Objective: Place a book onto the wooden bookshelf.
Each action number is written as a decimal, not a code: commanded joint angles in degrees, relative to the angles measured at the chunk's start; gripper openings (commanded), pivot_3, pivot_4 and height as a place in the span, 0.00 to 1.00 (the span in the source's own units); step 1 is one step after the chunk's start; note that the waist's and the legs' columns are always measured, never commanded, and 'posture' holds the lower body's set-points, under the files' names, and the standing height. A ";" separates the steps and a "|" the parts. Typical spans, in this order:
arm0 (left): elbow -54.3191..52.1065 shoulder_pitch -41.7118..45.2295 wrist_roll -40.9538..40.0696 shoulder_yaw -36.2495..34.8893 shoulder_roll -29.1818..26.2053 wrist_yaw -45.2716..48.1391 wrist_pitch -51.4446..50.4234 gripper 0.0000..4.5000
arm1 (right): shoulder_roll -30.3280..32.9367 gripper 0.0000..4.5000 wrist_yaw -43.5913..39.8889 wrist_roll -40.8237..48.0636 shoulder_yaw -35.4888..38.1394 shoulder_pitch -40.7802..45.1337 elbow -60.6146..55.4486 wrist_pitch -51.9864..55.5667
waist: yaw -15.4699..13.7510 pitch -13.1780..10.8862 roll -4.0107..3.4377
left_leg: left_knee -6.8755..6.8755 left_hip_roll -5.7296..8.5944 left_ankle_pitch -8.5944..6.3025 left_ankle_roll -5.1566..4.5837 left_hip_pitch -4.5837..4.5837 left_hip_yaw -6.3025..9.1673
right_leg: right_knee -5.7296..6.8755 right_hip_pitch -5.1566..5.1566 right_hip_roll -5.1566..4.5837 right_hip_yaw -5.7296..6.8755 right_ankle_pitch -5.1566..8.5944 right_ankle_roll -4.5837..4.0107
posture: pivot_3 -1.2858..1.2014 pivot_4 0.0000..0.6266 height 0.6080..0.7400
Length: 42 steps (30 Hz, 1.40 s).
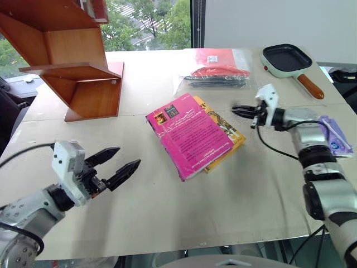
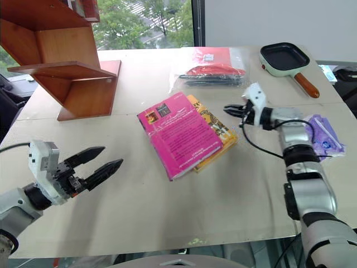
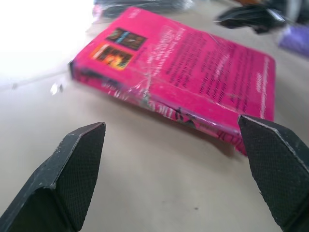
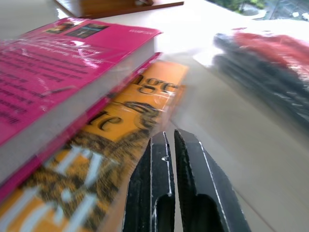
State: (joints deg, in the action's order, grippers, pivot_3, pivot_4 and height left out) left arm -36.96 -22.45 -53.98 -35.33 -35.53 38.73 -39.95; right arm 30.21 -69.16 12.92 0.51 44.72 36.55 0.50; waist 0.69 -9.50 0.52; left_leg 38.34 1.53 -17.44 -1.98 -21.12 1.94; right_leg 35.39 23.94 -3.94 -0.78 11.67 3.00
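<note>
The pink book should be gripped next by my left gripper, which will go to the middle of the pink book's spine (image 1: 164, 148) (image 3: 165, 111) and close there, leaving the yellow book underneath.
The book (image 1: 189, 135), thick and bright pink in a glossy wrap, lies flat mid-table on top of a yellow book (image 1: 230, 133). The wooden bookshelf (image 1: 72, 56), reddish-brown with slanted panels, stands at the far left of the table. My left gripper (image 1: 127, 157) hovers low over the near left, open and empty, pointing at the pink book's spine (image 3: 159, 104). My right gripper (image 1: 235, 110) is just right of the two books, at their far corner, its fingers (image 4: 188, 145) shut on nothing. The stacked book edges (image 4: 72, 116) sit close beside it.
A plastic-wrapped red and black bundle (image 1: 217, 70) lies behind the books. A pale green frying pan (image 1: 287, 58) with a brown handle sits at the far right. A purple packet (image 1: 337, 137) rests by my right forearm. Bare tabletop (image 1: 167, 206) runs between the left gripper and the front edge.
</note>
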 commanded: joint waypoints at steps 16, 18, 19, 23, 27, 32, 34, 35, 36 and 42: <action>40.30 28.58 -18.19 16.03 16.98 -12.00 -15.59 1.00 | 22.93 0.99 2.77 32.56 27.40 -40.45 -65.67 39.17 | -1.53 0.20 0.12 | 0.51 0.13 -0.14 -0.34 0.39 0.06 | 0.42 -0.48 0.34 0.23 0.03 -0.02 | 0.52 0.24 1.00; 45.92 33.40 -16.34 17.33 16.40 -9.84 -16.42 1.00 | 22.10 0.99 5.38 34.55 30.64 -43.15 -69.65 39.99 | -1.96 0.27 -0.01 | 0.53 0.17 -0.13 -0.34 0.37 0.08 | 0.42 -0.48 0.33 0.26 0.03 -0.01 | 0.52 0.24 1.00; 48.64 36.14 -15.74 18.03 16.33 -8.63 -17.06 1.00 | 21.46 0.99 6.84 35.62 32.25 -44.63 -71.86 40.24 | -2.32 0.32 -0.08 | 0.54 0.19 -0.12 -0.34 0.37 0.10 | 0.42 -0.49 0.31 0.28 0.03 -0.01 | 0.52 0.24 1.00; 53.88 41.16 -11.62 21.04 15.38 -3.42 -18.27 1.00 | 20.34 0.99 11.28 39.47 34.91 -47.94 -76.46 41.54 | -2.74 0.39 0.01 | 0.67 0.17 -0.11 -0.33 0.36 0.18 | 0.47 -0.55 0.39 0.33 0.07 -0.07 | 0.52 0.24 1.00; 58.13 43.75 -9.30 21.48 15.67 -1.20 -19.29 0.89 | 20.58 1.00 13.71 42.74 35.33 -50.06 -78.45 42.50 | -2.81 0.44 0.00 | 0.68 0.18 -0.11 -0.33 0.36 0.14 | 0.46 -0.55 0.33 0.29 0.09 -0.10 | 0.52 0.24 1.00; 58.31 44.17 -9.15 20.07 16.68 0.48 -21.48 0.47 | 21.21 1.00 15.10 43.36 34.66 -50.37 -78.00 41.78 | -2.64 0.43 0.02 | 0.68 0.17 -0.11 -0.33 0.32 0.14 | 0.44 -0.52 0.30 0.26 0.08 -0.07 | 0.52 0.24 1.00; 57.85 44.08 -9.00 19.54 16.99 0.81 -22.02 0.28 | 21.32 1.00 15.45 42.79 33.93 -49.93 -77.60 41.23 | -2.75 0.44 -0.01 | 0.68 0.16 -0.11 -0.32 0.32 0.14 | 0.44 -0.51 0.28 0.27 0.08 -0.06 | 0.52 0.24 1.00; 57.68 44.05 -9.08 19.07 17.24 1.00 -22.16 0.17 | 21.32 1.00 15.61 42.48 33.44 -49.66 -77.39 40.97 | -2.86 0.45 -0.02 | 0.68 0.16 -0.11 -0.32 0.32 0.15 | 0.44 -0.51 0.26 0.28 0.08 -0.06 | 0.52 0.24 1.00; 57.57 44.05 -9.14 18.65 17.49 1.09 -22.21 0.12 | 21.32 1.00 15.73 42.26 33.04 -49.44 -77.21 40.73 | -2.86 0.45 -0.01 | 0.68 0.16 -0.11 -0.32 0.32 0.16 | 0.44 -0.52 0.25 0.30 0.09 -0.06 | 0.52 0.24 1.00; 45.76 43.88 -11.32 14.53 18.03 2.96 -17.50 0.12 | 21.72 1.00 15.52 42.59 30.85 -47.32 -75.28 40.22 | -2.73 0.36 0.13 | 0.68 0.14 -0.11 -0.31 0.18 0.16 | 0.42 -0.41 0.23 0.28 0.09 -0.05 | 0.52 0.24 1.00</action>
State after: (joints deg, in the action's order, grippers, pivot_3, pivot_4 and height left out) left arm 16.62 20.78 -63.46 -18.36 -17.48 40.97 -60.08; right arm 50.94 -53.47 54.52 31.33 -4.05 -39.56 41.75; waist -2.04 -9.14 0.65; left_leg 39.02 1.67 -17.50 -2.19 -21.01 2.10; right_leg 35.80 23.59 -3.71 -0.51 11.73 3.00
